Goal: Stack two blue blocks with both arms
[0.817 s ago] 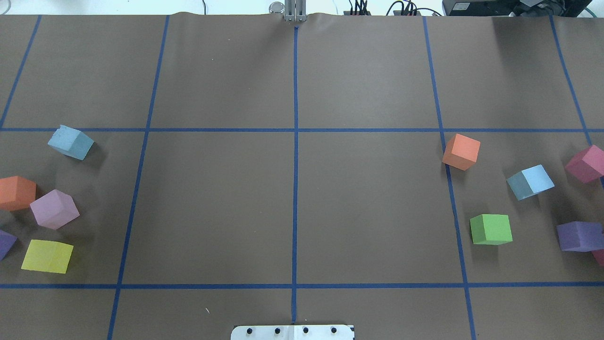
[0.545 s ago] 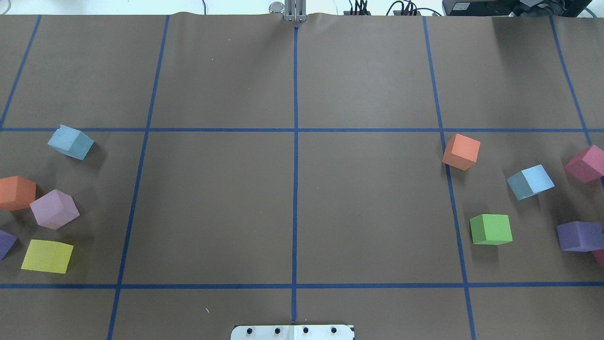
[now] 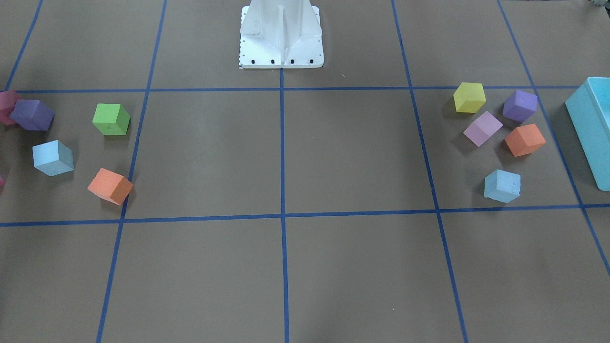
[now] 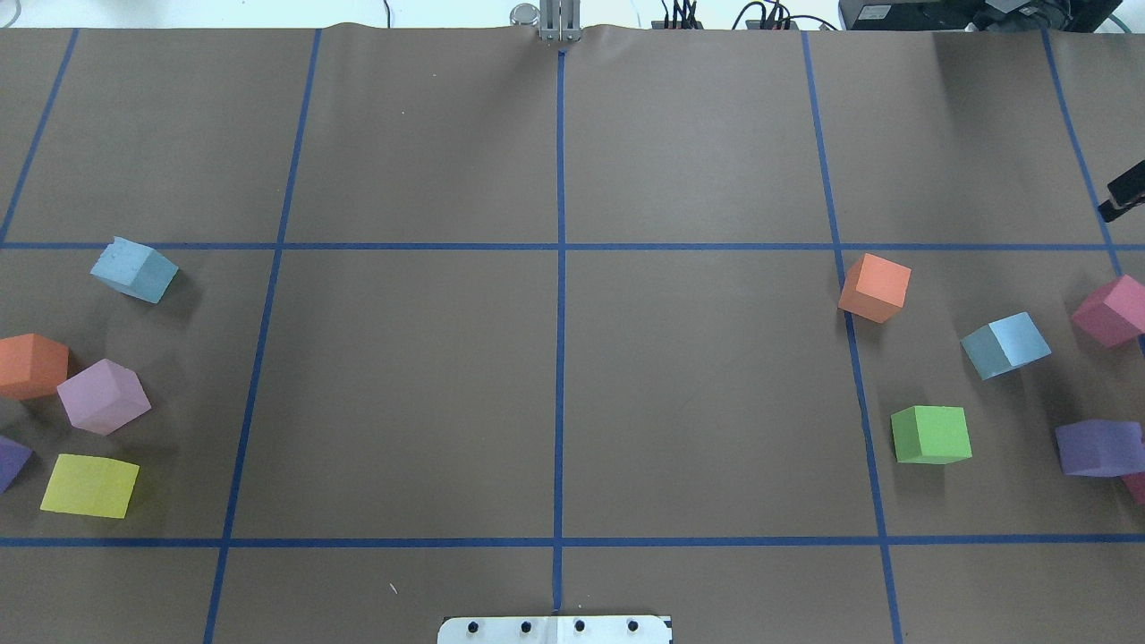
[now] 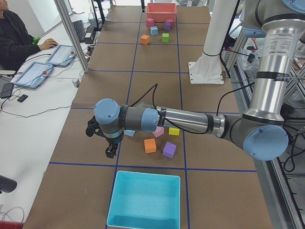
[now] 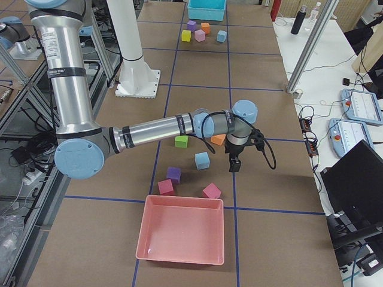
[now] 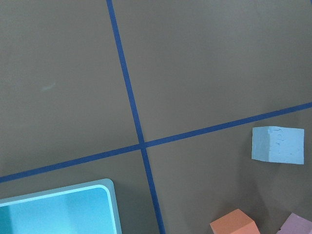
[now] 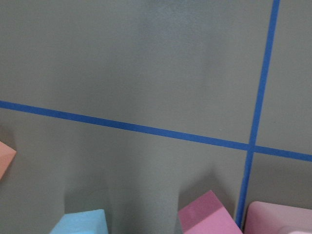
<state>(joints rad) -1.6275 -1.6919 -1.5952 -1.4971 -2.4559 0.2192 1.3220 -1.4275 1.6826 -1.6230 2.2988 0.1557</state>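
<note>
I need to use my right gripper to grab the upper part of the blue block (image 3: 53,150) (image 8: 82,224) near the green cube.
One blue block (image 4: 134,269) with tiny dot marks lies on my left side of the table; it also shows in the front view (image 3: 502,186) and at the right of the left wrist view (image 7: 278,145). The other blue block (image 4: 1005,344) lies on my right side, seen too in the front view (image 3: 53,157), the right side view (image 6: 202,160) and at the bottom of the right wrist view (image 8: 80,223). My left gripper (image 5: 110,151) hangs above the table just beyond its block. My right gripper (image 6: 234,164) hangs beyond its block; only a black tip (image 4: 1125,193) reaches the overhead view. I cannot tell whether either is open.
Orange (image 4: 875,286), green (image 4: 931,434), purple (image 4: 1098,447) and magenta (image 4: 1112,309) cubes surround the right blue block. Orange (image 4: 31,365), lilac (image 4: 103,395) and yellow (image 4: 89,485) cubes lie by the left one. A turquoise bin (image 3: 591,128) and a pink bin (image 6: 179,230) stand at the table ends.
A black tip of my right gripper has come into the overhead view at its right edge. The cubes have not moved.
</note>
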